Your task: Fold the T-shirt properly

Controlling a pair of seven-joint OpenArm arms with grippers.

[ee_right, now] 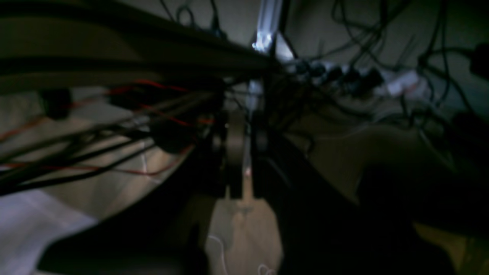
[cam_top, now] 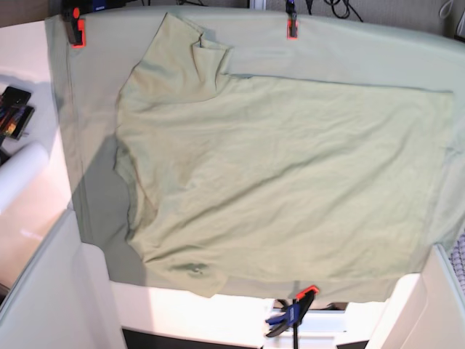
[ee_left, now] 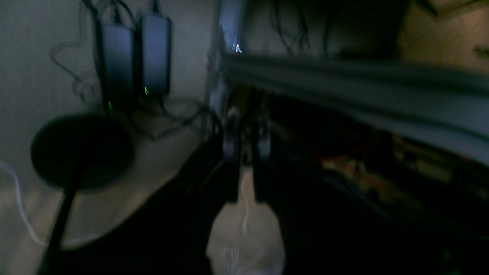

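Next, I grip the corner of the T-shirt's near sleeve [cam_top: 171, 21] nearest the table's near edge with my right gripper.
The pale sage-green T-shirt [cam_top: 276, 174] lies spread flat on the duller grey-green table cloth [cam_top: 349, 51], its body running left to right. One sleeve [cam_top: 185, 62] points toward the far edge at upper left, with a fold in it. Neither arm shows in the base view. In the left wrist view, my left gripper [ee_left: 247, 149] hangs low beside the table, fingers close together with nothing between them. My right gripper [ee_right: 247, 145] looks the same in the dark, blurred right wrist view, with only a thin slit between its fingers. Neither gripper touches the shirt.
Orange clamps [cam_top: 75, 29] [cam_top: 291, 27] pin the cloth at the far edge, and a blue and orange clamp [cam_top: 294, 313] holds the near edge. A white roll [cam_top: 22, 174] lies to the left. Power adapters [ee_left: 133, 57], a round black base [ee_left: 82, 151] and tangled cables [ee_right: 344, 76] sit below.
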